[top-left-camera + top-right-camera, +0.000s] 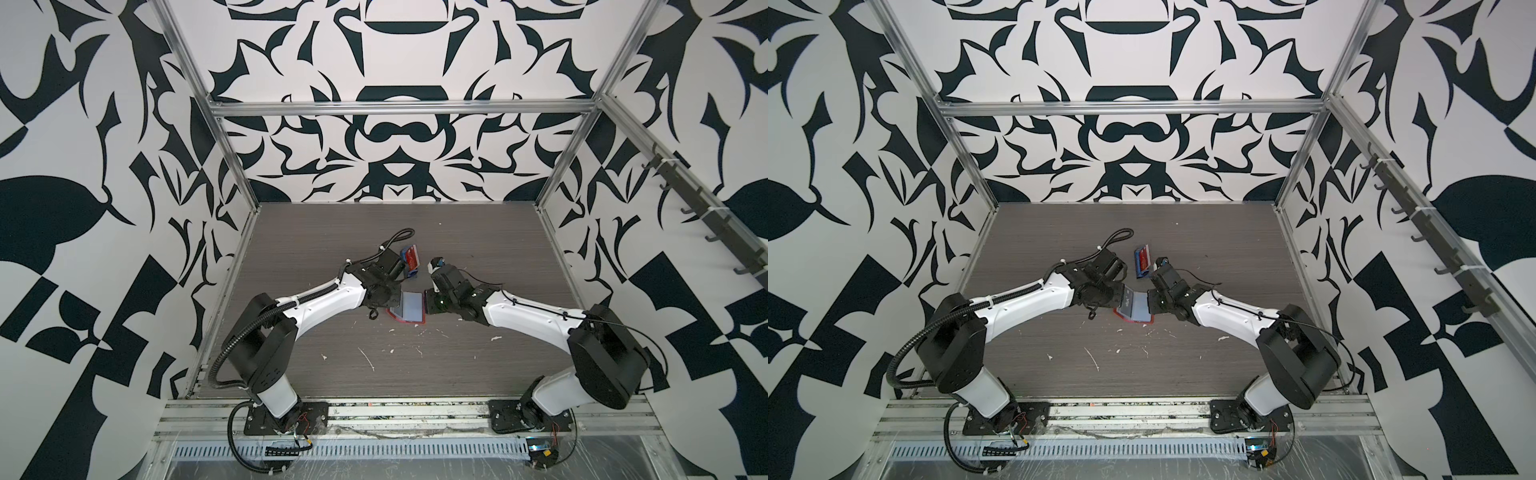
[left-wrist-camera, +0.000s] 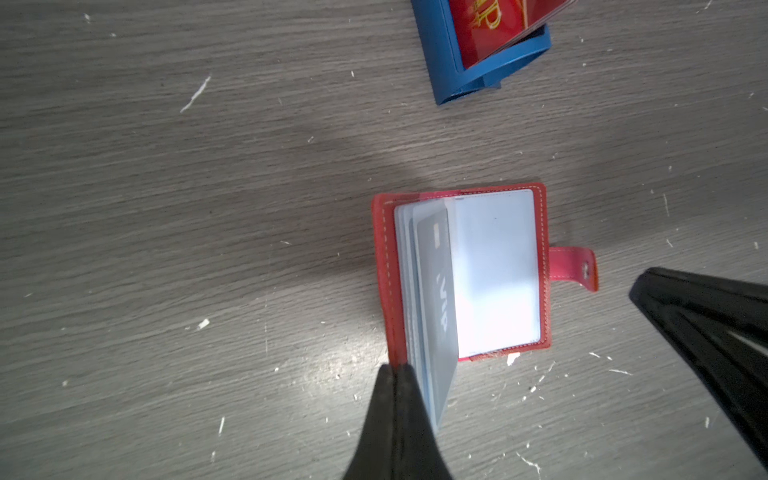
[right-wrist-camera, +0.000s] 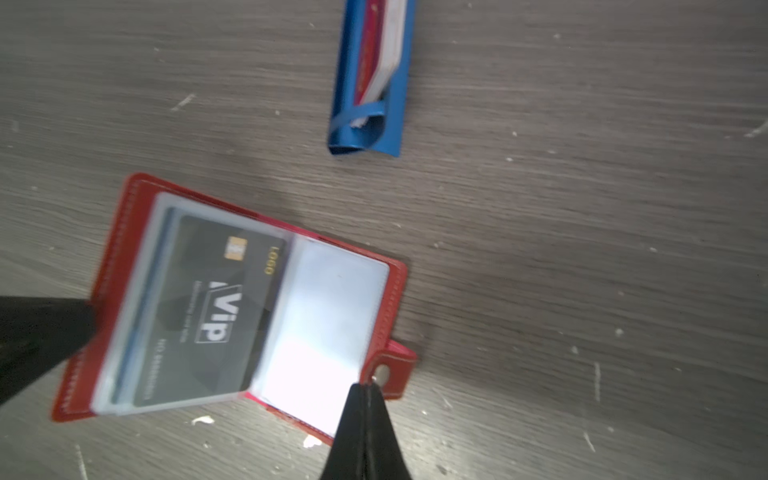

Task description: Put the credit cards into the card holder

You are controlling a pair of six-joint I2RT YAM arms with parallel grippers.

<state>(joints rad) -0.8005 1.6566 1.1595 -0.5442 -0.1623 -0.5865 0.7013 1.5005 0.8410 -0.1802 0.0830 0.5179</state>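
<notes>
The closed fingers of my right gripper are clear of the snap tab, so they should open and take the tab (image 2: 571,264) while my left gripper folds the cover over.
The red card holder (image 1: 409,320) lies open on the table between my two arms, also seen at the holder's cover (image 1: 1133,319). A dark VIP credit card (image 3: 220,307) sits in a clear sleeve on its raised pages; the facing page (image 2: 498,270) is pale and glaring. My left gripper (image 2: 399,372) is shut on the edge of the holder's left cover (image 2: 384,270). My right gripper (image 3: 368,388) has its jaws together at the cover edge beside the snap tab (image 3: 399,365); in the left wrist view its fingers (image 2: 706,324) stand just clear of that tab. A red credit card (image 2: 490,29) stands in the blue rack.
The blue rack (image 1: 409,262) with the red card and others behind it stands just beyond the holder, also the rack (image 3: 365,83). White scraps (image 1: 365,357) litter the grey wood table. Metal frame rails and patterned walls close in the table.
</notes>
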